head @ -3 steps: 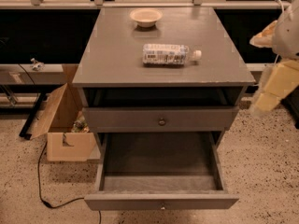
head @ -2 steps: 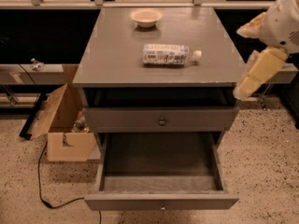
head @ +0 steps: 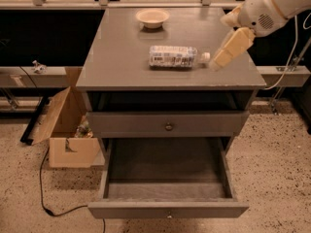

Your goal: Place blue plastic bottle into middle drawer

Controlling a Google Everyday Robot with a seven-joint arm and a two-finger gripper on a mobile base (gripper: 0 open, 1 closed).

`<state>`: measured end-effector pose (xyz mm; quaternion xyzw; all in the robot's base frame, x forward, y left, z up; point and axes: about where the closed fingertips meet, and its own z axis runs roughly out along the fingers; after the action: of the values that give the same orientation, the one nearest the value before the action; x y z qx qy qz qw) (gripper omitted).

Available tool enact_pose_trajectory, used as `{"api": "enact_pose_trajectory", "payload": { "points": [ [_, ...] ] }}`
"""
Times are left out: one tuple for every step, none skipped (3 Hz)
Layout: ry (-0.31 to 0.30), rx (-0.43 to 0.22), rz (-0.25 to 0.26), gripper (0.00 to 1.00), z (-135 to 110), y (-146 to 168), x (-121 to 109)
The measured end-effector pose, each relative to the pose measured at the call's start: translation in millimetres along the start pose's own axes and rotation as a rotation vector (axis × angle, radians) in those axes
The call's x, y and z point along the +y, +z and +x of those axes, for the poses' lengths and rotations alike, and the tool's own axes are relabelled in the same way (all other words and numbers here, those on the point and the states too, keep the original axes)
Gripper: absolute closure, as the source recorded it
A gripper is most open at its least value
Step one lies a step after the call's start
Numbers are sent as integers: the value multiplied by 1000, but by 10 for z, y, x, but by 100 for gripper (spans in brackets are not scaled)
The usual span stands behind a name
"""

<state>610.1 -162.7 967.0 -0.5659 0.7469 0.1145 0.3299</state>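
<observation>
My gripper is to move past the white cap to the middle of the blue plastic bottle [head: 181, 56] and close there.
The blue plastic bottle [head: 174, 56] lies on its side on the grey cabinet top [head: 121, 67], its white cap pointing right. The middle drawer [head: 167, 209] is pulled wide open below and holds nothing that I can see. My gripper [head: 224, 53] comes in from the upper right on a cream and white arm. Its tip hangs just right of the bottle's cap in the picture, well above the cabinet top. It holds nothing.
A shallow cream bowl [head: 152, 17] stands at the back of the cabinet top. The upper drawer [head: 168, 127] with a brassy knob is closed. An open cardboard box [head: 68, 130] and a black cable [head: 46, 198] lie on the speckled floor at the left.
My arm has moved left from beside the cabinet's right edge to over its top. The gripper now sits by the bottle's cap. The bottle and drawers have not moved.
</observation>
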Motion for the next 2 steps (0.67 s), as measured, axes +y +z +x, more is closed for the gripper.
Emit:
{"api": "enact_pose_trajectory", "payload": {
  "points": [
    [46,-35,-47,0,-209,438,-261],
    [76,-36,-103,0,-402,959,-445]
  ]
}}
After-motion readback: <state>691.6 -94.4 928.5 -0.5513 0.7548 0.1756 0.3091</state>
